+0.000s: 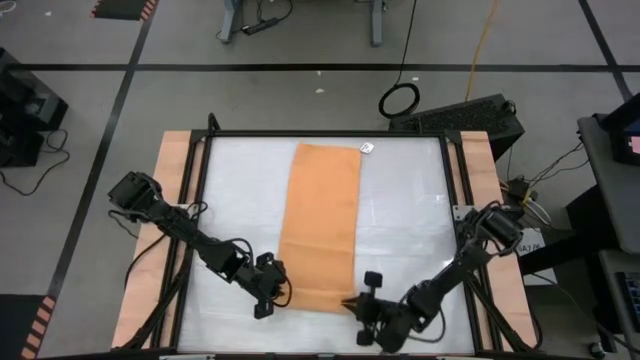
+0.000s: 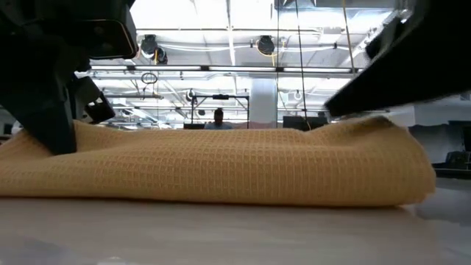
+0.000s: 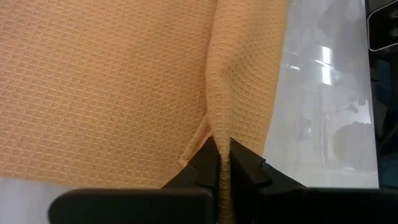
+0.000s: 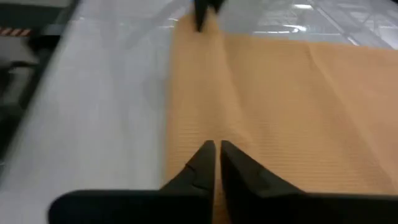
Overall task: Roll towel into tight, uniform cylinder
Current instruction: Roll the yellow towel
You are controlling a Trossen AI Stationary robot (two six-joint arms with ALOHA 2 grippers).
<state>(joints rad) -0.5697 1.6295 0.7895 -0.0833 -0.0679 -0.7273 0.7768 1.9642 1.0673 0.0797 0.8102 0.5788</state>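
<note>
My left gripper needs to open and let go of the towel's fold (image 3: 247,102) next, before it moves clear of the towel, as it is still pinching the towel's near fold into a thin line.
The orange-tan towel (image 1: 320,225) lies flat as a long strip from the table's far side to its near edge, with a small white tag (image 1: 366,148) at its far right corner. My left gripper (image 1: 283,294) is at the near left corner, shut on the cloth. At the near right corner, my right gripper (image 1: 352,303) is also shut on the cloth. In the low view the towel's near edge (image 2: 221,165) rises in a low hump between the two arms. My left gripper pinches a raised fold of the towel (image 3: 222,134) at the near left corner between its two fingers, slanting down from the table's left. A ridge of cloth runs away from the fingertips; the remainder lies on the table. My right gripper pinches the towel's near edge (image 4: 214,134) at the near right corner, slanting down from the table's right. A low ridge runs along the edge toward the other gripper; one layer or several, I cannot tell.
The white table top (image 1: 240,200) is bordered by a black frame (image 1: 325,133) and wooden side boards (image 1: 172,190). Bare surface lies on both sides of the towel. A person (image 2: 218,118) shows far off in the room behind.
</note>
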